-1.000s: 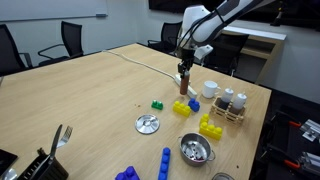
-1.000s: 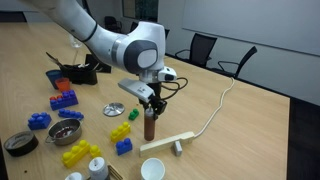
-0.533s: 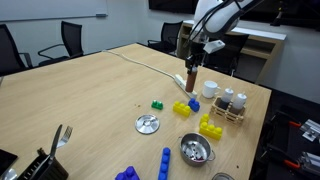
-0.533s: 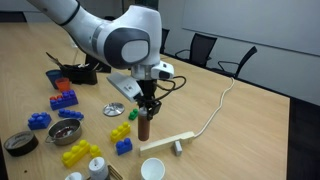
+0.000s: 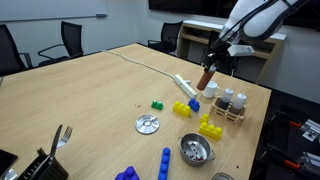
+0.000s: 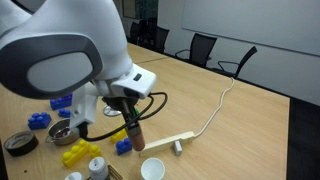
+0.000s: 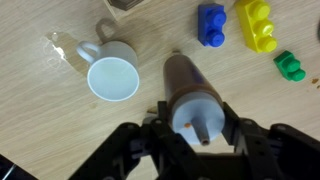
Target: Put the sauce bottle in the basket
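Next, I release the sauce bottle in the basket [image 5: 221, 101] beside the white shakers, back toward my base.
My gripper [image 5: 210, 62] is shut on the sauce bottle [image 5: 204, 78], a slim dark reddish-brown bottle with a pale cap. I hold it tilted in the air above the table, near the white mug [image 5: 211, 90]. In an exterior view the bottle [image 6: 133, 129] hangs from the gripper [image 6: 127, 107] above the mug [image 6: 153, 168]. In the wrist view the bottle [image 7: 190, 93] sits between the jaws [image 7: 192, 125], cap toward the camera. The tan wooden basket [image 5: 231, 110] stands at the table's right edge and holds white shakers [image 5: 229, 98].
Yellow blocks [image 5: 210, 127], a blue block [image 5: 193, 104] and a green block [image 5: 158, 105] lie near the basket. A perforated metal bowl [image 5: 196, 150] and a metal disc [image 5: 148, 124] sit nearer the front. A white power strip [image 5: 184, 86] lies behind the mug.
The gripper has lifted the sauce bottle off the table and carried it toward the mug and basket side; the bottle now tilts in the air.
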Controlling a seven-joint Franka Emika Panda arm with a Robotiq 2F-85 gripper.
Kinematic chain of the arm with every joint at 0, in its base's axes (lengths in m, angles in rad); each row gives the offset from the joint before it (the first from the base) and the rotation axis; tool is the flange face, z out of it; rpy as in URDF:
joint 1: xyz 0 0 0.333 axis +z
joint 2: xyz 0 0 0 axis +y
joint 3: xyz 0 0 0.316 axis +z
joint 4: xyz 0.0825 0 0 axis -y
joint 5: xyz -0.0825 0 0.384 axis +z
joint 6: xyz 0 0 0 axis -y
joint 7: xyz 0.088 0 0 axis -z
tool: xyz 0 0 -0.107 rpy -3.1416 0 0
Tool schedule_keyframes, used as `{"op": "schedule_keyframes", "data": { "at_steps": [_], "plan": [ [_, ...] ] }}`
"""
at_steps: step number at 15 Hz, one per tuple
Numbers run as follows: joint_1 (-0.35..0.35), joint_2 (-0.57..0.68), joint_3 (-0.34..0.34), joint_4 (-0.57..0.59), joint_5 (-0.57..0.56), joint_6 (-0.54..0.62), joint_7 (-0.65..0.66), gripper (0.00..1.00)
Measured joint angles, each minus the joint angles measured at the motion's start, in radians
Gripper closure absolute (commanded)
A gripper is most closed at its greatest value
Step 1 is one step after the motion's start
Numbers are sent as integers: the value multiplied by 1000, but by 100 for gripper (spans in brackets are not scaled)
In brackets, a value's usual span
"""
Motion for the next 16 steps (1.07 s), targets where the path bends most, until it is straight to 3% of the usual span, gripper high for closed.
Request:
{"op": "schedule_keyframes", "data": {
  "at_steps": [2, 4, 7, 9, 12, 16],
  "plan": [
    [3, -54, -26, -92, -97, 68, 122, 73],
    [6, -85, -66, -149, -270, 101, 295, 73],
    [4, -125, -155, -164, -549, 94, 552, 73],
    [-2, -156, -172, -176, -676, 68, 701, 73],
    [24, -173, -150, -249, -663, 63, 780, 73],
    [80, -173, -126, -346, -523, 60, 782, 73]
  ]
}}
